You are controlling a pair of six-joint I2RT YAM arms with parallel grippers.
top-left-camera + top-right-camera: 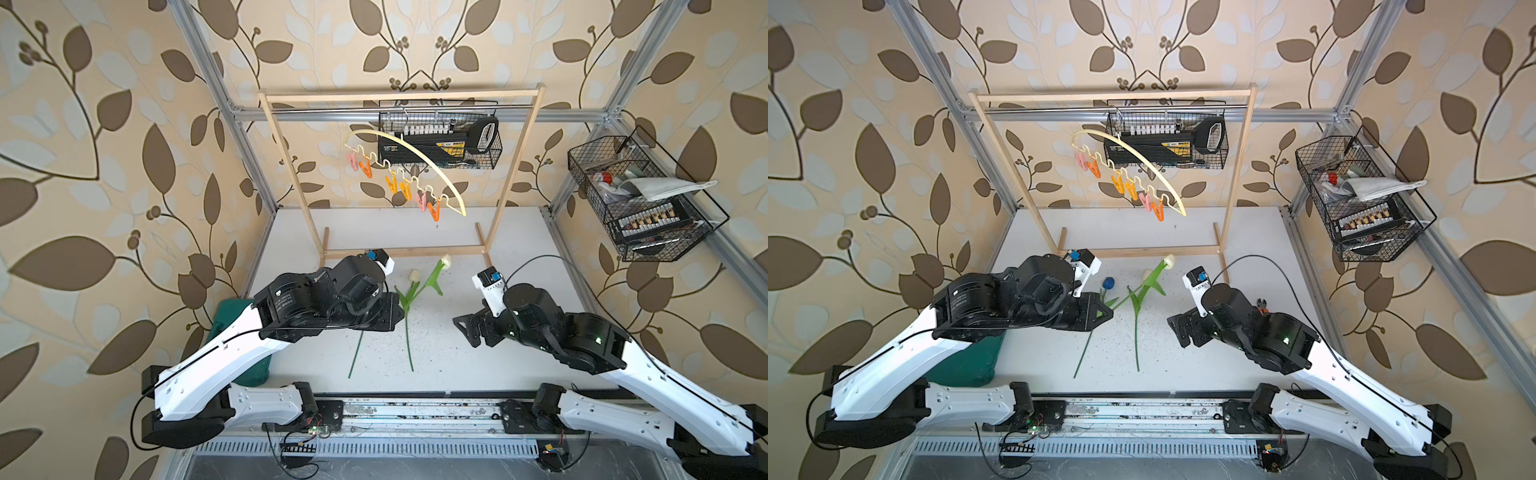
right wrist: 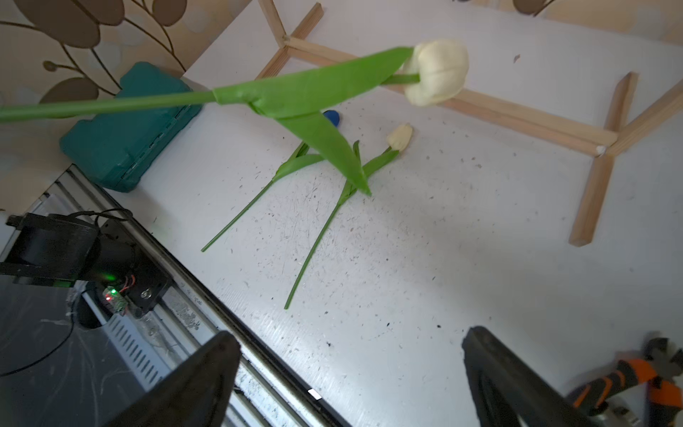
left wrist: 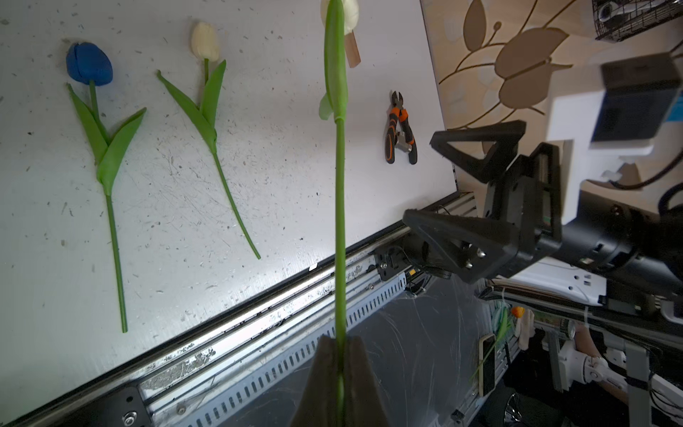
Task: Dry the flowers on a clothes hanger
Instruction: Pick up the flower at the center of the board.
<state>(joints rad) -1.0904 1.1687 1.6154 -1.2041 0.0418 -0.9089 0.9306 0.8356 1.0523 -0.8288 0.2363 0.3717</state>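
Note:
My right gripper is to close on the stem (image 1: pixel 415 295) (image 2: pixel 121 104) below the leaves of the cream-white tulip that my left gripper is holding, with the head hanging down afterward.
My left gripper (image 3: pixel 340 355) is shut on the lower stem of a cream-white tulip (image 1: pixel 446 260) and holds it in the air, head toward the wooden rack; the same head shows in the right wrist view (image 2: pixel 436 72). A second cream tulip (image 3: pixel 205 40) and a blue tulip (image 3: pixel 89 63) lie flat on the white table, side by side. My right gripper (image 2: pixel 351 355) hovers open and empty to the right of the flowers, also seen in a top view (image 1: pixel 467 330). The pale yellow clothes hanger (image 1: pixel 434 165) hangs tilted from the rack's rail, with orange and pink clothespins (image 1: pixel 392 183) on it.
The tall wooden rack frame (image 1: pixel 515 158) stands at the back of the table. A teal case (image 1: pixel 232 324) sits at the left edge under my left arm. Orange-handled pliers (image 3: pixel 401 129) lie at the right. Wire baskets (image 1: pixel 636 195) hang on the walls.

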